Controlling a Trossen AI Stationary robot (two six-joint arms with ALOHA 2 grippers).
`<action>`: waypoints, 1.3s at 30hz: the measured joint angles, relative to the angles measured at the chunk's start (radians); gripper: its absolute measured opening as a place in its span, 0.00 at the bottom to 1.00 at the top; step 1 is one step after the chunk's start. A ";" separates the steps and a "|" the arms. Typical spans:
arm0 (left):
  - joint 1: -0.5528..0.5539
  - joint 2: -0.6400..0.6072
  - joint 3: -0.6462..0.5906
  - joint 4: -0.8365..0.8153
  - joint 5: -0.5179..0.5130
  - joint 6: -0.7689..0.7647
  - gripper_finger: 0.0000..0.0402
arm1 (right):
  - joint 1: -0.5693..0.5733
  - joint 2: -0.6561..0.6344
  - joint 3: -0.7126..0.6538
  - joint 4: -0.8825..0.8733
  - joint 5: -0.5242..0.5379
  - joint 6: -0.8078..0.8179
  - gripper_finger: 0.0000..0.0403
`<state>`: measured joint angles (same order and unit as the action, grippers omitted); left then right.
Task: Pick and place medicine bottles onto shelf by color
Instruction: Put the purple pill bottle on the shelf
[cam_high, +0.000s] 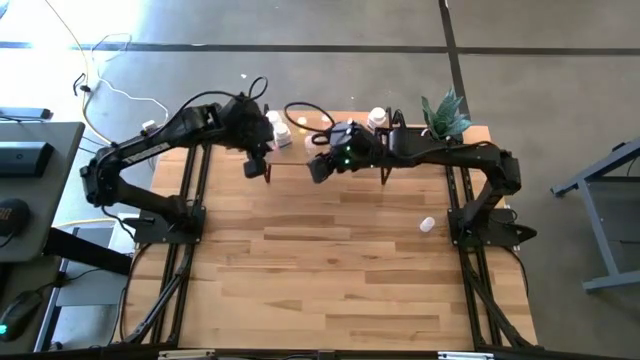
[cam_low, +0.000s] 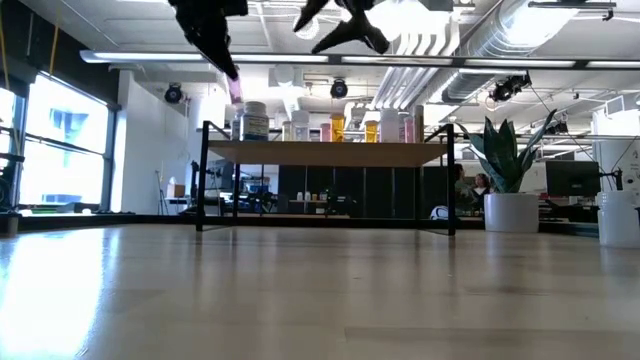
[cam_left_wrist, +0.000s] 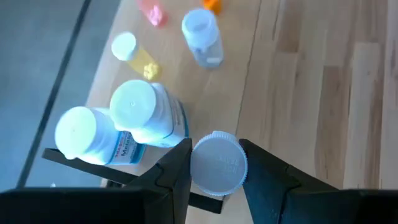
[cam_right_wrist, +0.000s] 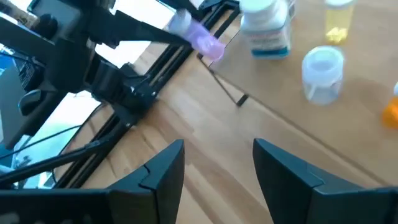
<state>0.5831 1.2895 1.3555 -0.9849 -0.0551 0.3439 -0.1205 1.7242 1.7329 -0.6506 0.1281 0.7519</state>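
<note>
My left gripper should set the small medicine bottle down and release it on the shelf's front corner (cam_high: 277, 156) (cam_left_wrist: 201, 168), next to the large white bottles.
My left gripper (cam_left_wrist: 216, 177) is shut on a small pink medicine bottle (cam_right_wrist: 204, 40) with a pale cap, high above the table in front of the shelf's left end (cam_low: 215, 150). The light-wood shelf (cam_low: 330, 152) on black legs stands at the table's far edge. It carries two large white bottles (cam_left_wrist: 134, 115) and small yellow (cam_left_wrist: 137, 55), pink (cam_left_wrist: 152, 14), clear (cam_left_wrist: 202, 36) and orange (cam_left_wrist: 211, 5) ones, all upright. My right gripper (cam_right_wrist: 217, 171) hangs open and empty, high above the table in front of the shelf's middle. One white bottle (cam_high: 427, 225) lies on the table at the right. My left gripper pinches the pink bottle between its two fingers at the cap end (cam_left_wrist: 217, 163), one finger on each side of the round cap. The fingers slant down toward the right. The pink body (cam_low: 235, 88) hangs tilted below the fingertips, lifted clear of table and shelf.
A potted plant (cam_low: 512, 205) stands at the far right beside the shelf. The wide wooden tabletop (cam_high: 340, 270) stretches in front of the shelf toward the near edge. Black arm frames (cam_high: 180, 260) run along both table sides. My two grippers hang close together.
</note>
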 joint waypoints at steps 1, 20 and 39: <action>0.011 0.013 0.007 -0.009 0.005 0.000 0.28 | -0.010 -0.001 0.000 -0.006 -0.008 -0.008 0.45; 0.058 0.160 0.046 -0.066 0.068 -0.027 0.28 | -0.140 -0.008 0.000 -0.110 -0.196 -0.132 0.45; 0.091 0.199 0.046 -0.066 0.069 -0.026 0.28 | -0.150 -0.008 0.000 -0.120 -0.215 -0.177 0.45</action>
<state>0.6743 1.4883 1.4014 -1.0508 0.0135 0.3176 -0.2707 1.7164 1.7329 -0.7708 -0.0872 0.5751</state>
